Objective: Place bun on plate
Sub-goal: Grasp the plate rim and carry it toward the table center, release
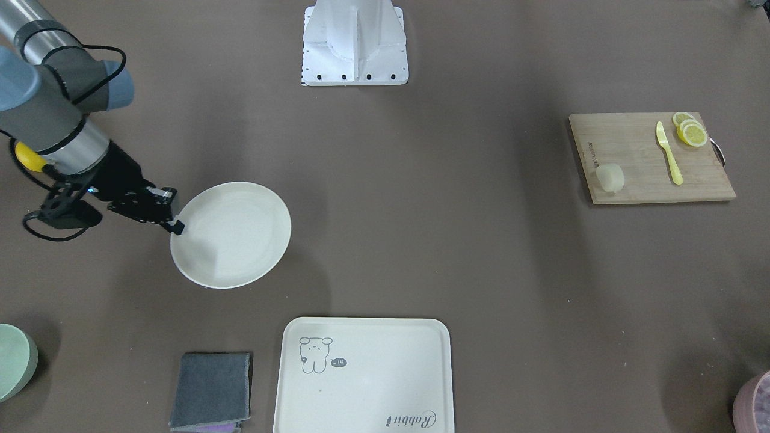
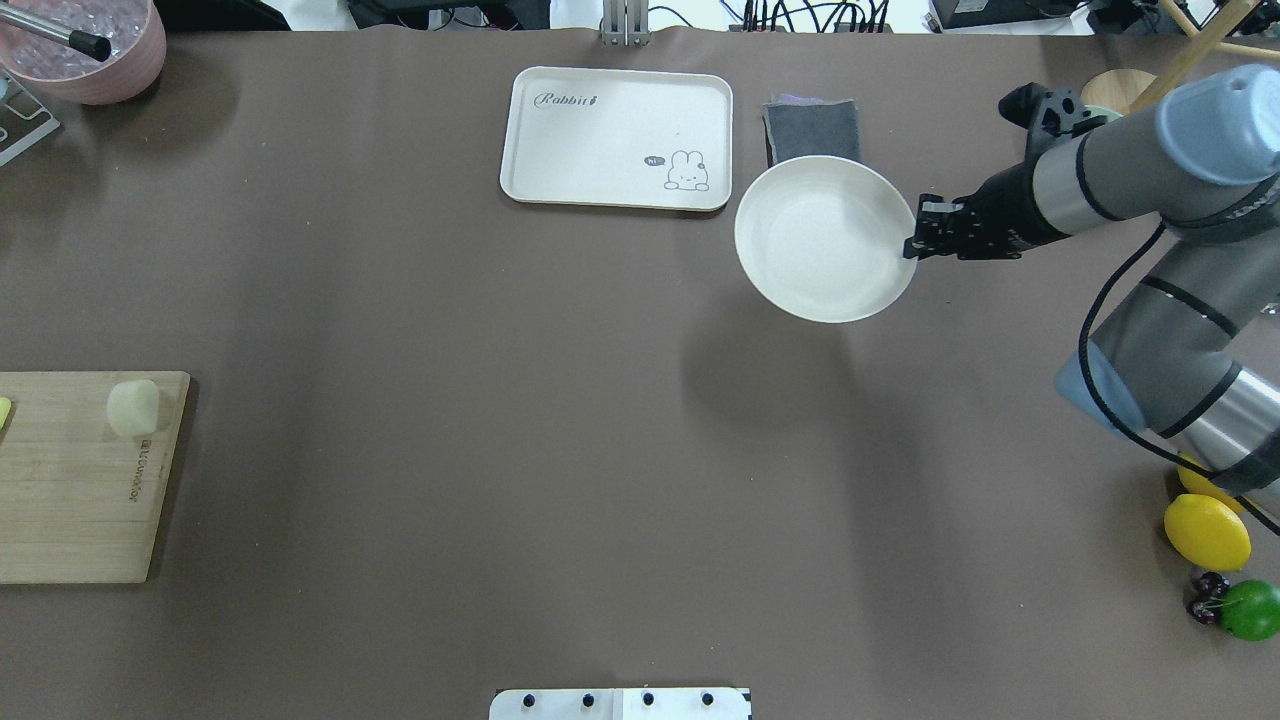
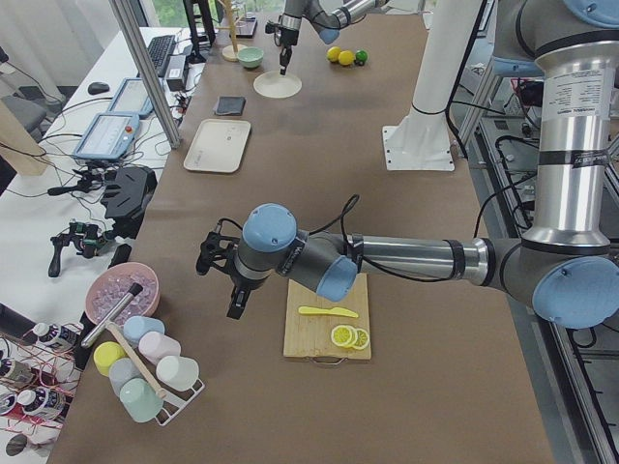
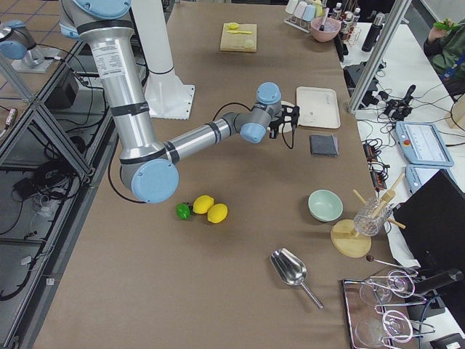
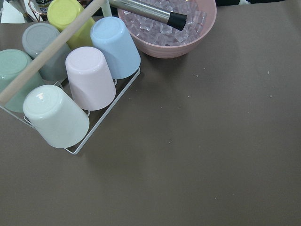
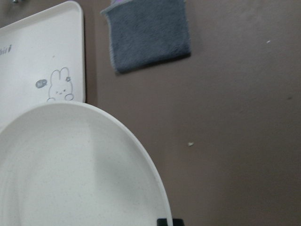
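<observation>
The robot's right gripper should set the cream plate down on the bare table (image 1: 361,177) between the rabbit tray and the white stand.
The round cream plate (image 1: 240,240) (image 2: 825,238) hangs above the table over its own shadow, near the rabbit tray. My right gripper (image 1: 176,226) (image 2: 912,245) is shut on the plate's rim. In the right wrist view the plate (image 6: 70,165) fills the lower left. The bun (image 1: 610,178) (image 2: 133,407), a small pale lump, lies on the wooden cutting board (image 1: 643,156) on the far side of the table from the plate. My left gripper (image 3: 236,302) hovers beside that board; it is open.
The cutting board also carries lemon slices (image 1: 690,131) and a yellow knife (image 1: 669,153). The rabbit tray (image 1: 367,373) and a grey cloth (image 1: 210,388) lie near the plate. A green bowl (image 1: 12,361), a pink ice bowl (image 2: 85,45), a cup rack (image 5: 70,89) and lemons (image 2: 1205,530) line the edges.
</observation>
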